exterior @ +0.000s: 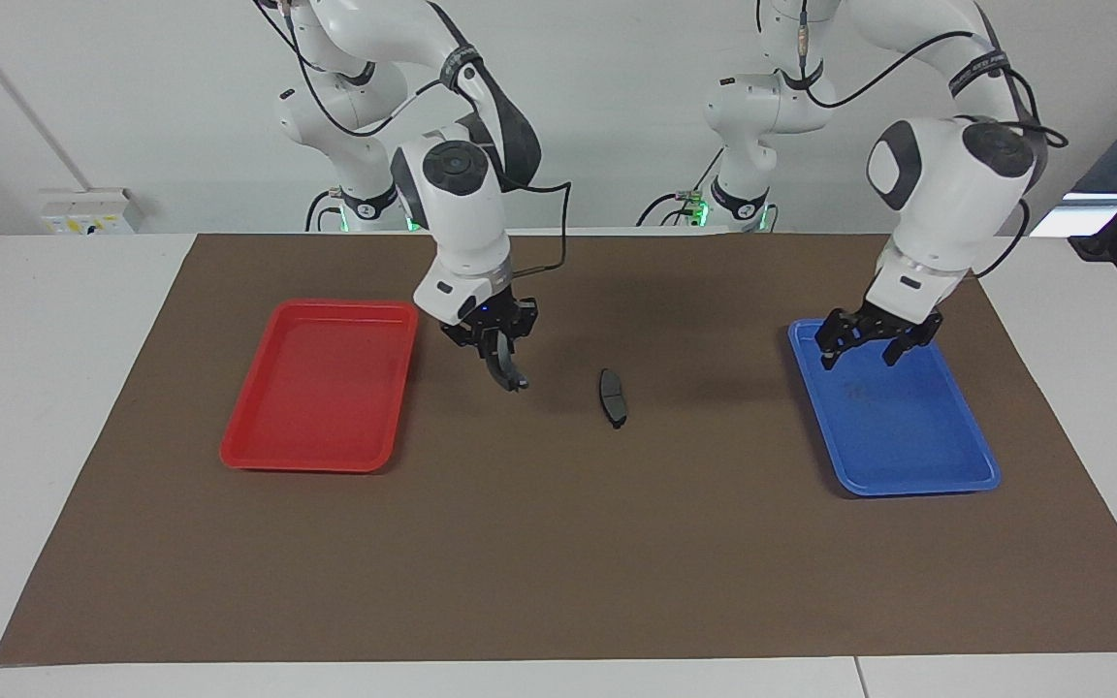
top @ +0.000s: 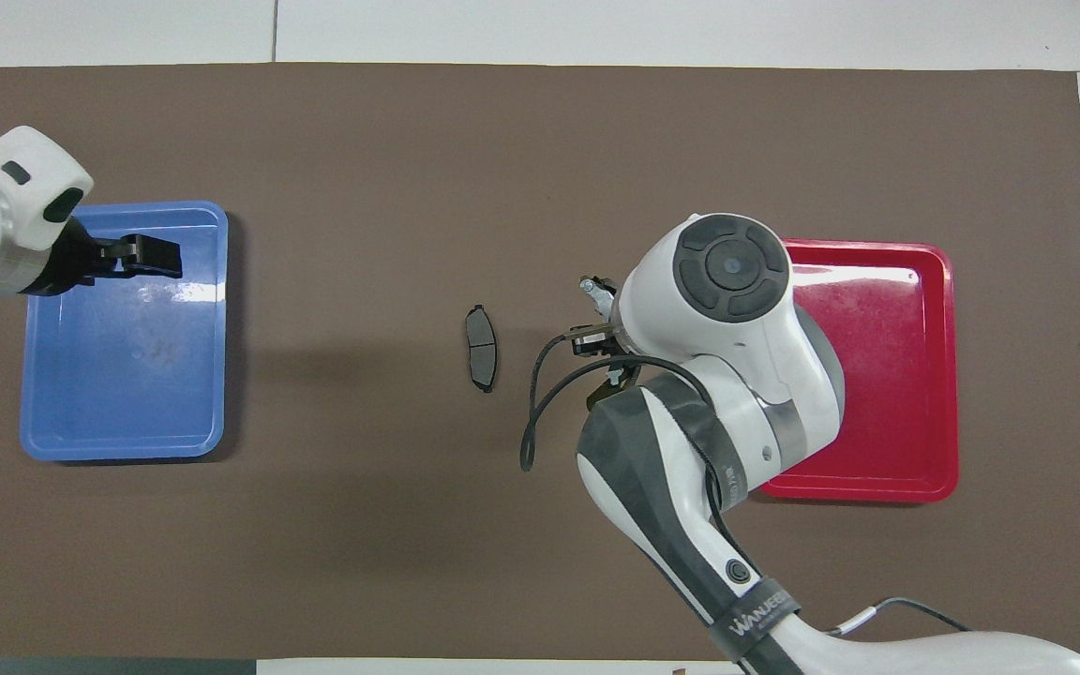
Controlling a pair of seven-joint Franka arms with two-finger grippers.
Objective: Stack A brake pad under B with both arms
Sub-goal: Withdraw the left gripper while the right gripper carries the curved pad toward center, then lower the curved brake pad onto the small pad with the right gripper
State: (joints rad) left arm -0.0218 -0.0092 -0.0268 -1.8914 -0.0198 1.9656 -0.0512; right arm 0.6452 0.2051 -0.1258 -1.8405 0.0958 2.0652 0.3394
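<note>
The robot's right gripper will release B on top of the A brake pad (top: 486,343) on the brown mat. B now hangs between the red tray and the pad.
The A brake pad (exterior: 613,396), short and dark with a thin line across its middle, lies flat on the brown mat at the table's middle; it also shows in the overhead view (top: 481,348). My right gripper (exterior: 491,341) is shut on B (exterior: 508,373), the curved black brake shoe, which hangs below it over the mat between the red tray and the pad. In the overhead view the right arm's wrist partly hides that gripper and B. My left gripper (exterior: 859,349) is open and empty over the blue tray's end farther from the robots; it also shows in the overhead view (top: 146,255).
A red tray (exterior: 311,397) lies toward the right arm's end of the table, with nothing in it. A blue tray (exterior: 908,436) lies toward the left arm's end. A brown mat (exterior: 558,543) covers the table.
</note>
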